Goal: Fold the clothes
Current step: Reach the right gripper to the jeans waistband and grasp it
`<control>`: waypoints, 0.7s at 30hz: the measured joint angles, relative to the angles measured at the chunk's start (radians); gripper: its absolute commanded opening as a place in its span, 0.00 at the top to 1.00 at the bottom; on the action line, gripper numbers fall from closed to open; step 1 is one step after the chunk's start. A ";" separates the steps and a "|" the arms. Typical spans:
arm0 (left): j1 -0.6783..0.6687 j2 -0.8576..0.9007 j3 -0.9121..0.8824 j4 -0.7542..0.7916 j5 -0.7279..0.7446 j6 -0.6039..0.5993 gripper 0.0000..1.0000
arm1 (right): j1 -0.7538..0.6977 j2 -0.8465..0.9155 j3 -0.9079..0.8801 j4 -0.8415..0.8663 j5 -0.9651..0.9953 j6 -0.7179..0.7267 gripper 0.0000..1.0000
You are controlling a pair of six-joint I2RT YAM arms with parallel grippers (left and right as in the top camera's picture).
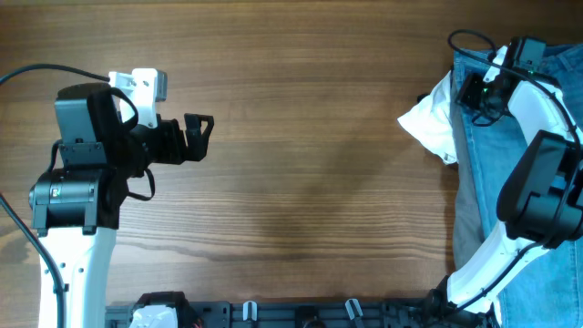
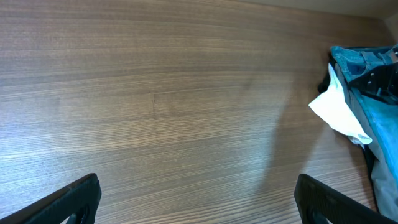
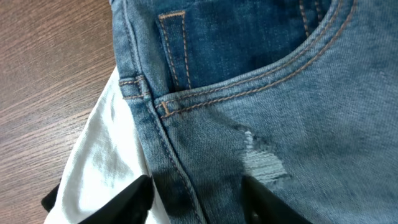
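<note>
My right gripper needs to first pinch the jeans' side seam (image 3: 180,173) and bring them across, because they lie over the white cloth, out of my left gripper's reach.
The light blue jeans (image 1: 478,155) lie in a heap at the table's right edge, waistband and pocket stitching facing up in the right wrist view (image 3: 280,93). They also show at the right of the left wrist view (image 2: 360,62). My right gripper (image 1: 474,91) is down on the jeans' left edge. Its open fingers (image 3: 196,199) straddle the side seam below a belt loop, near a worn patch. My left gripper (image 1: 202,137) is open and empty over bare table at the left (image 2: 199,205), far from the jeans.
A white cloth (image 1: 433,123) sticks out from under the jeans' left edge (image 3: 106,162) (image 2: 339,112). A dark grey garment (image 1: 465,223) lies under the jeans lower down. Wooden table (image 1: 301,137) spans the middle and left.
</note>
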 measured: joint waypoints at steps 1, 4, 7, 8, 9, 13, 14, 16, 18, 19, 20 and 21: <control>0.000 0.000 0.000 0.000 0.000 0.000 0.00 | 0.000 0.002 0.000 0.003 -0.001 -0.004 0.56; 0.000 0.000 0.000 -0.003 0.000 0.000 0.00 | 0.000 0.002 0.000 0.007 -0.005 -0.006 0.72; 0.000 0.000 0.000 -0.003 0.000 0.000 0.00 | 0.000 0.002 0.000 0.011 0.000 -0.015 0.96; 0.000 0.000 0.000 -0.003 0.000 0.000 0.00 | 0.000 0.002 0.000 0.011 0.011 -0.011 0.96; 0.000 0.000 0.000 -0.003 0.000 0.000 0.00 | 0.000 0.002 0.000 0.011 0.027 -0.013 0.96; 0.000 0.000 0.000 -0.003 0.000 0.000 0.00 | 0.000 0.002 0.000 0.015 0.050 -0.003 0.85; 0.000 0.000 0.000 -0.003 0.000 0.000 0.00 | 0.000 0.002 0.000 0.018 0.049 0.001 0.61; 0.000 0.000 0.000 -0.003 0.000 0.000 0.00 | -0.001 0.002 0.000 0.019 0.029 0.004 0.32; 0.000 0.000 0.000 -0.003 0.000 0.000 0.00 | -0.001 0.002 0.000 0.019 -0.011 0.004 0.27; 0.000 0.000 0.000 -0.003 0.000 0.000 0.00 | -0.001 0.002 0.000 0.019 -0.020 0.002 0.27; 0.000 0.000 0.000 -0.003 0.000 0.000 0.00 | -0.001 0.002 0.000 0.019 -0.034 0.003 0.30; 0.000 0.000 0.000 -0.003 0.000 0.000 0.00 | 0.000 0.002 0.000 0.019 -0.041 0.000 0.36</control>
